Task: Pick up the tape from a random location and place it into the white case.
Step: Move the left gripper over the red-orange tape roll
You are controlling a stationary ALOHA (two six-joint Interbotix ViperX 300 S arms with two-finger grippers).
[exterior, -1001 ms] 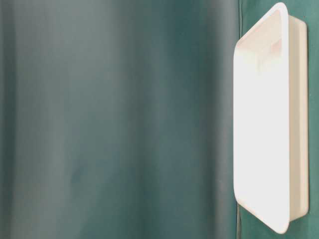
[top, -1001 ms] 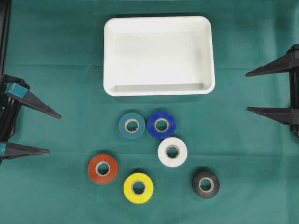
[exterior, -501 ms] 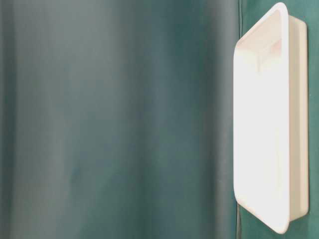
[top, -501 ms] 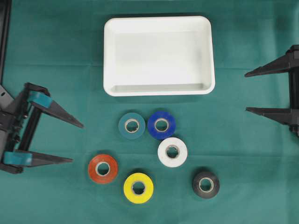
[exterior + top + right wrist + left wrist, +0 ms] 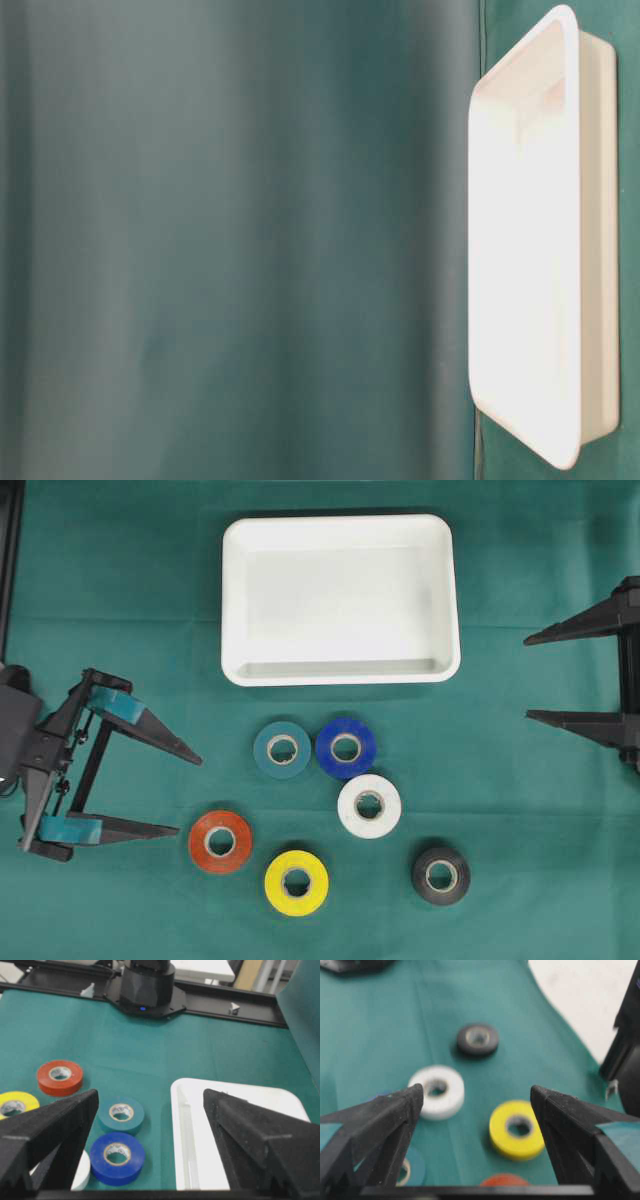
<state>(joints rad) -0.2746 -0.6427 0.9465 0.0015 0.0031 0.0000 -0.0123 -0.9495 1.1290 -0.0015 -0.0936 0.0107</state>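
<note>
The orange-red roll is next for my left gripper, which should go to it and grab the roll's side [image 5: 222, 819] toward the white case, with one finger in the roll's hole.
Several tape rolls lie flat on the green cloth in the overhead view: teal [image 5: 282, 749], blue [image 5: 346, 747], white [image 5: 369, 806], orange-red [image 5: 220, 841], yellow [image 5: 296, 882] and black [image 5: 440, 875]. The white case [image 5: 340, 605] sits behind them with nothing in it. My left gripper [image 5: 189, 796] is open, just left of the orange-red roll and touching nothing. Its wrist view shows the yellow roll [image 5: 516, 1130] and white roll [image 5: 437, 1091] ahead between the fingers. My right gripper [image 5: 528, 677] stands open at the right edge, apart from everything.
The right wrist view shows the case's rim [image 5: 181, 1125] beside the teal roll [image 5: 121, 1114] and blue roll [image 5: 117, 1157], with the other arm's base [image 5: 147, 987] across the table. The table-level view shows only the case [image 5: 530, 250] and green cloth.
My left gripper has come in from the left edge toward the rolls, still open. The right gripper, the rolls and the case have not moved.
</note>
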